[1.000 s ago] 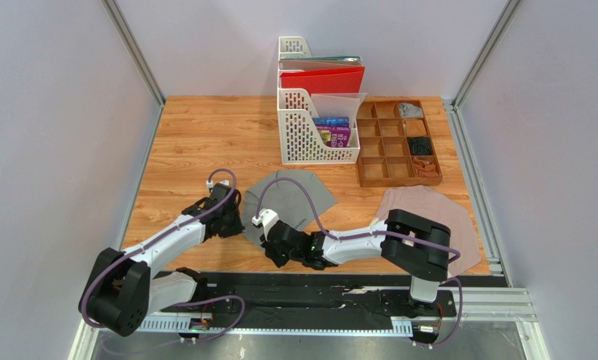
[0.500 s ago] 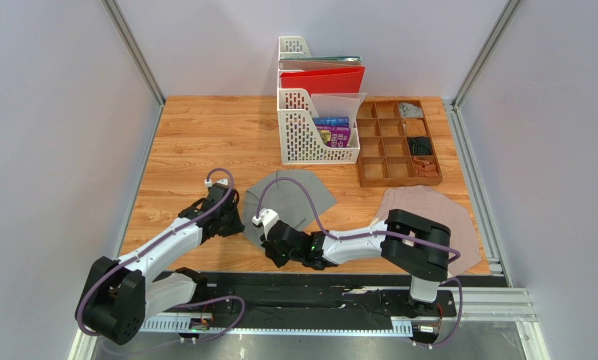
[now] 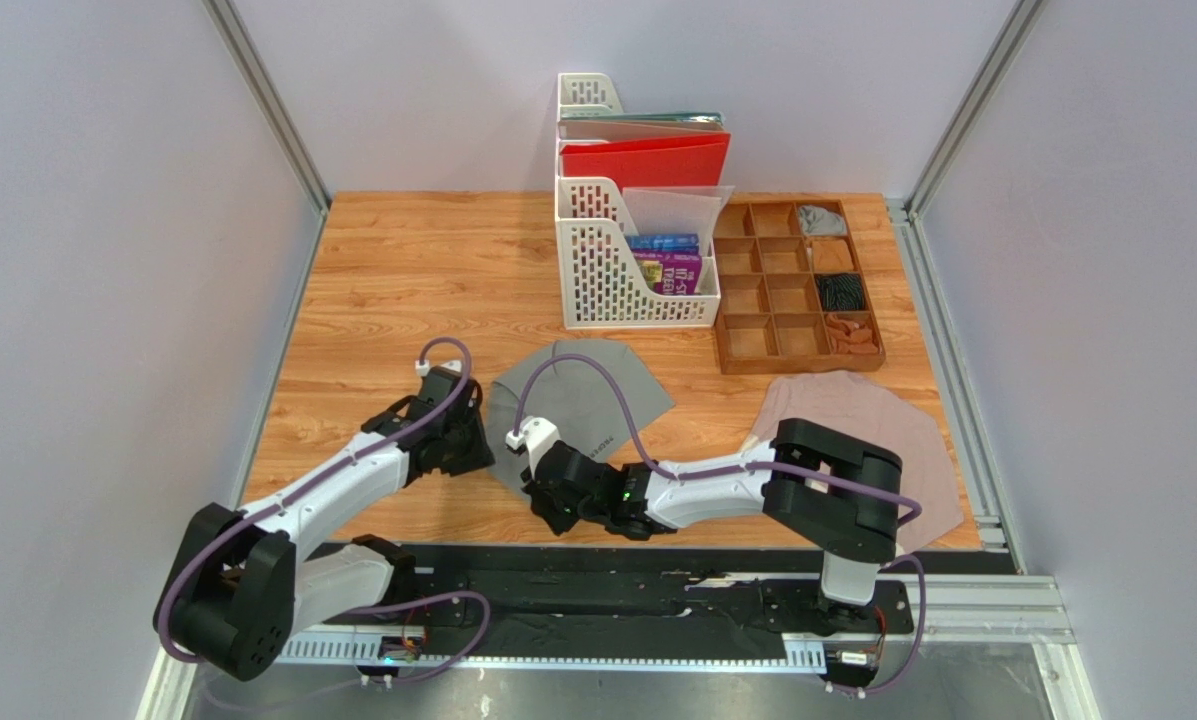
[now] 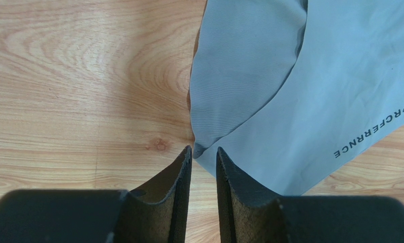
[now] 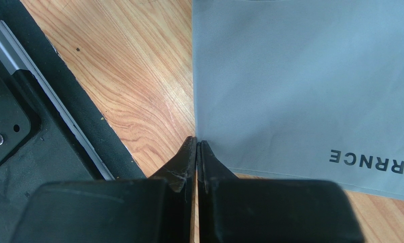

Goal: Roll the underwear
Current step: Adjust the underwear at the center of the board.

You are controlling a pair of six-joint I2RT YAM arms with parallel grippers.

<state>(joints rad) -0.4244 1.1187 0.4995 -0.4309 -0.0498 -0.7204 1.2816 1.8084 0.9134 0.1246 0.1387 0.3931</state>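
The grey underwear's puckered corner is at my left gripper's open fingers, so next my left gripper will shift a little and grip the underwear's edge slightly further in before rolling point(image 4: 208, 164).
The grey underwear point(image 3: 582, 393) lies flat on the wooden table, with a dark printed word near its front edge. My left gripper point(image 3: 483, 447) is low at its left corner; in the left wrist view the gripper point(image 4: 204, 150) is narrowly open, with the corner of the grey cloth point(image 4: 310, 101) just at the fingertips. My right gripper point(image 3: 534, 477) is at the cloth's near-left corner; in the right wrist view the gripper point(image 5: 196, 142) is shut, tips at the edge of the grey cloth point(image 5: 300, 91). The pinkish-beige underwear point(image 3: 845, 402) lies flat at the right, partly under the right arm.
Two white file racks point(image 3: 634, 270) with folders and books stand at the back. A wooden divided tray point(image 3: 797, 285) sits to their right. The black base rail point(image 3: 634, 593) point(image 5: 36, 126) runs along the near edge and shows close left of the right gripper.
My left gripper has shifted slightly right, toward the grey cloth's corner. The right arm and both garments have not visibly moved.
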